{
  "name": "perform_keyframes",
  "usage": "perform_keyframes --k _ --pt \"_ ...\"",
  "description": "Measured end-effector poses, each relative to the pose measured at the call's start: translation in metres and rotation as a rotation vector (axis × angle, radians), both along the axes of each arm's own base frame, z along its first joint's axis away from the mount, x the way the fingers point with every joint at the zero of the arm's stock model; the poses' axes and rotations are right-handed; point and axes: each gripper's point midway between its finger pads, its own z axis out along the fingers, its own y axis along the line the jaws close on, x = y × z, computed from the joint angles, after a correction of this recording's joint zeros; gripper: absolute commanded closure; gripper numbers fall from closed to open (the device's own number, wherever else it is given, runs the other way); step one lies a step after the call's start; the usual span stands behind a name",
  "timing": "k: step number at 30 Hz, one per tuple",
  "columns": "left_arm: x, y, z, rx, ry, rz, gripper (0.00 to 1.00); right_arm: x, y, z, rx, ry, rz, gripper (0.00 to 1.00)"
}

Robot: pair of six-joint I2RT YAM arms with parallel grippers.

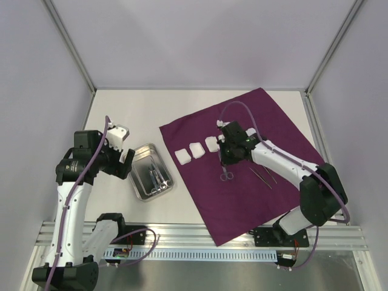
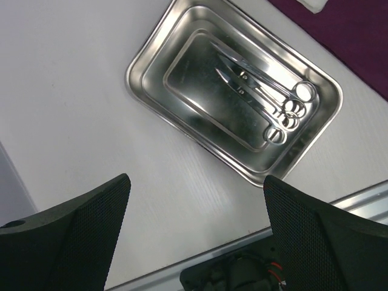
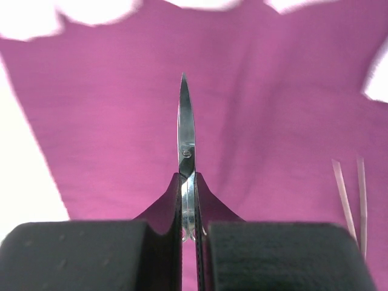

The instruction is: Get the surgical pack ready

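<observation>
Next, I release the steel scissors from my right gripper in the shiny steel tray [image 1: 150, 178] beside the scissors there, toward my left gripper.
The dark purple cloth [image 1: 267, 121] [image 3: 273, 91] lies flat as a sheet on the right half of the table. My right gripper [image 1: 228, 159] [image 3: 188, 180] is over its middle, shut on a pair of steel scissors [image 1: 226, 175] [image 3: 186, 121] whose blades point away from the wrist camera. White gauze pads [image 1: 197, 149] sit in a row running from the cloth's left edge in toward its middle. Steel tweezers [image 1: 265, 176] [image 3: 351, 194] lie on the cloth to the right. The shiny steel tray [image 1: 142, 193] [image 2: 136, 66] stands on bare table left of the cloth, holding more scissors [image 1: 154, 177] [image 2: 260, 97]. My left gripper [image 1: 124, 159] [image 2: 195, 182] hovers open beside the tray, holding nothing.
White enclosure walls with metal corner posts [image 1: 73, 51] close in the table at the back and sides. An aluminium rail [image 1: 200, 239] carrying the arm bases runs along the near edge. The cloth's near corner reaches that rail.
</observation>
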Motion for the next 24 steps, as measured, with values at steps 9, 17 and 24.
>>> perform_keyframes --k 9,17,24 --pt "0.01 0.031 -0.003 0.121 -0.006 0.14 0.0 -0.002 0.162 0.1 0.248 -0.219 0.203 1.0" --pt "0.01 0.041 -0.001 0.159 -0.017 0.192 0.0 -0.024 0.284 0.057 0.294 -0.175 0.303 1.0" --pt "0.009 0.043 0.001 0.163 -0.026 0.197 0.0 -0.038 0.303 -0.017 0.191 -0.093 0.299 1.0"
